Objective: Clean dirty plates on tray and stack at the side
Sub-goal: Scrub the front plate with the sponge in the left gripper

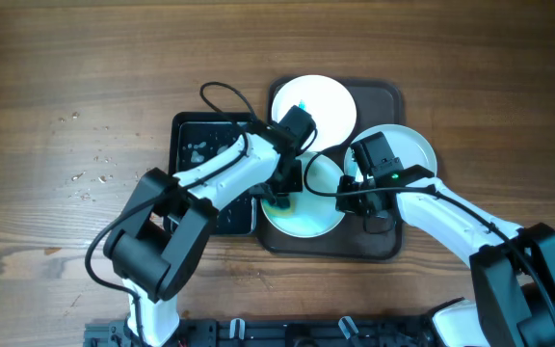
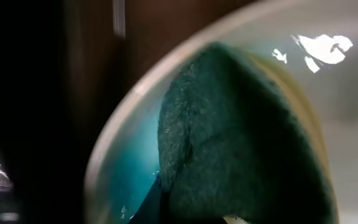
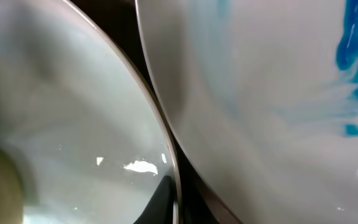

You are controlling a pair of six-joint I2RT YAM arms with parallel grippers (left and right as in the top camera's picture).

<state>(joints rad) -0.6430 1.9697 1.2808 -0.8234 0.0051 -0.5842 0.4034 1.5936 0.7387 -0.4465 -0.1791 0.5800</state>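
Next, my left gripper lets go of the teal sponge in the near half of the smaller black tray (image 1: 198, 197).
Three white plates lie on the dark brown tray (image 1: 383, 246). The far plate (image 1: 321, 101) has a blue smear; it also shows in the right wrist view (image 3: 278, 93). The right plate (image 1: 412, 149) looks plain. The middle plate (image 1: 316, 217) is tinted blue-green. My left gripper (image 1: 282, 196) is shut on a teal sponge (image 2: 241, 137) pressed on this plate (image 2: 126, 162) near its left rim. My right gripper (image 1: 355, 185) is shut on the same plate's right rim, with a finger (image 3: 166, 199) over the edge of the plate (image 3: 73, 137).
A smaller black tray (image 1: 196, 130) with wet spots sits left of the brown tray, under my left arm. Small drops or crumbs (image 1: 90, 164) dot the wooden table at the far left.
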